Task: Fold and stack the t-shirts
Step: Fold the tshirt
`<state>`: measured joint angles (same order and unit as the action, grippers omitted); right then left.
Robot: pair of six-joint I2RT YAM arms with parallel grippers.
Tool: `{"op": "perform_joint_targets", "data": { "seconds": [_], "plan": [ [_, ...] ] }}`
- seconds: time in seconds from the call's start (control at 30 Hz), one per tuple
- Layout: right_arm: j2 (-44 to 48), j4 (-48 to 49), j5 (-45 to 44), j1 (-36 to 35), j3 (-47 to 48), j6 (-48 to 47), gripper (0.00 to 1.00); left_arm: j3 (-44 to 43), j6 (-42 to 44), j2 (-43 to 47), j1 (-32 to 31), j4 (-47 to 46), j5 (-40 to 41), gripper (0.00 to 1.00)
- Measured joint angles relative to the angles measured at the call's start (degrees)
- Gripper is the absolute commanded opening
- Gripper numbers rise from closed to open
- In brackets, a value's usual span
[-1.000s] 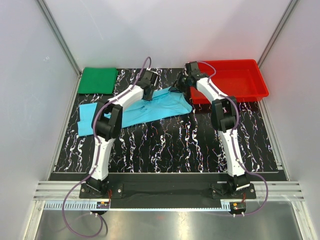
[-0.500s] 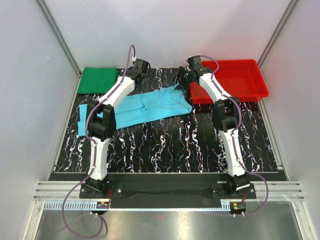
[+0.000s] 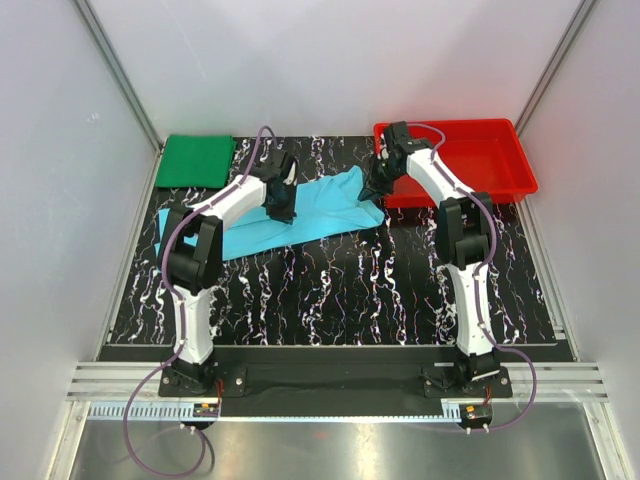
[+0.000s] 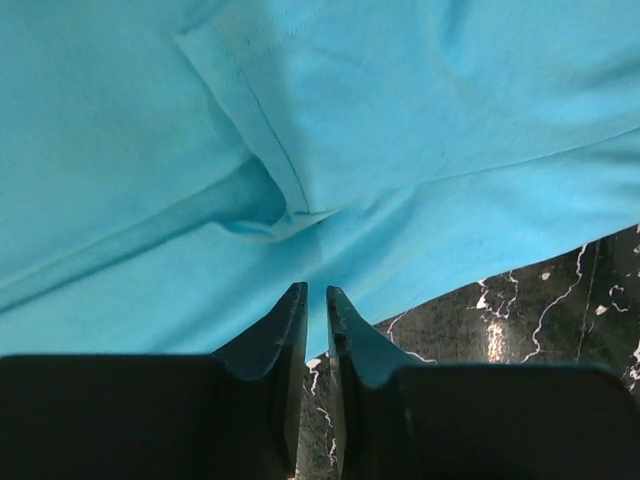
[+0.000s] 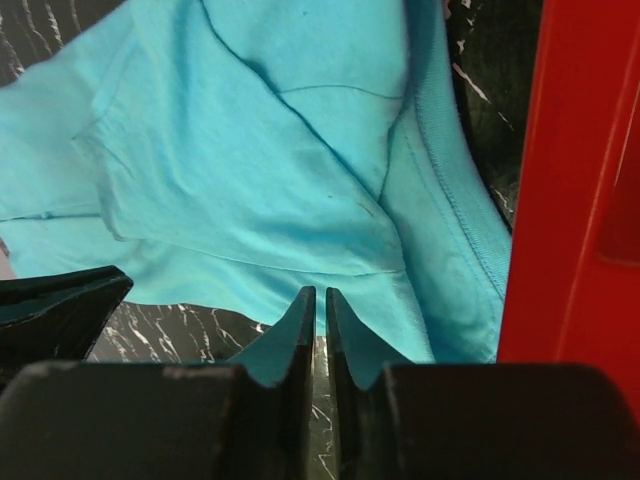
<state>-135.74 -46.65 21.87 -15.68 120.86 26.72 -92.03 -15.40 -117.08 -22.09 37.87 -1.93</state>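
My right gripper will push the red tray aside before opening at the shirt's near corner (image 3: pixel 377 222), because the end of the blue t-shirt lies against the tray.
The light cyan-blue t-shirt (image 3: pixel 310 205) lies spread and creased across the far half of the table, one end reaching the front left (image 3: pixel 175 243). The dark green t-shirt (image 3: pixel 197 160) lies folded flat at the far left corner. My left gripper (image 3: pixel 283 202) hovers over the blue shirt's middle. In the left wrist view it (image 4: pixel 316 292) is shut and empty, a sleeve hem (image 4: pixel 255 120) beyond its tips. My right gripper (image 3: pixel 378 183) is at the shirt's right end beside the tray, and the right wrist view shows it (image 5: pixel 320 292) shut and empty over the shirt's edge (image 5: pixel 300 200).
A red plastic tray (image 3: pixel 500 185) stands at the far right, its wall (image 5: pixel 570 200) close beside my right gripper. The black marbled table (image 3: pixel 340 290) shows in front of the shirts. White enclosure walls stand on both sides.
My left gripper has moved a short way towards the front over the blue shirt. My right gripper has shifted slightly right towards the tray. The blue shirt has barely moved.
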Motion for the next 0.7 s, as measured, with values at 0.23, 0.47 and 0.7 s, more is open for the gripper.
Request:
{"op": "perform_joint_targets", "data": {
  "seconds": [0.23,0.47,0.7],
  "plan": [
    [0.31,-1.79,-1.57,0.0,-3.69,-2.36,0.09,1.51,-0.85,0.02,0.04,-0.28,-0.48,0.14],
    [1.44,-2.03,-3.85,-0.13,-9.01,-5.7,0.08,5.84,-1.86,0.0,0.04,0.37,0.35,0.14],
    [2.19,-3.04,-11.58,-0.55,-11.1,-8.87,0.08,7.78,-3.17,0.15,0.11,0.92,1.97,0.13]
  ]
}}
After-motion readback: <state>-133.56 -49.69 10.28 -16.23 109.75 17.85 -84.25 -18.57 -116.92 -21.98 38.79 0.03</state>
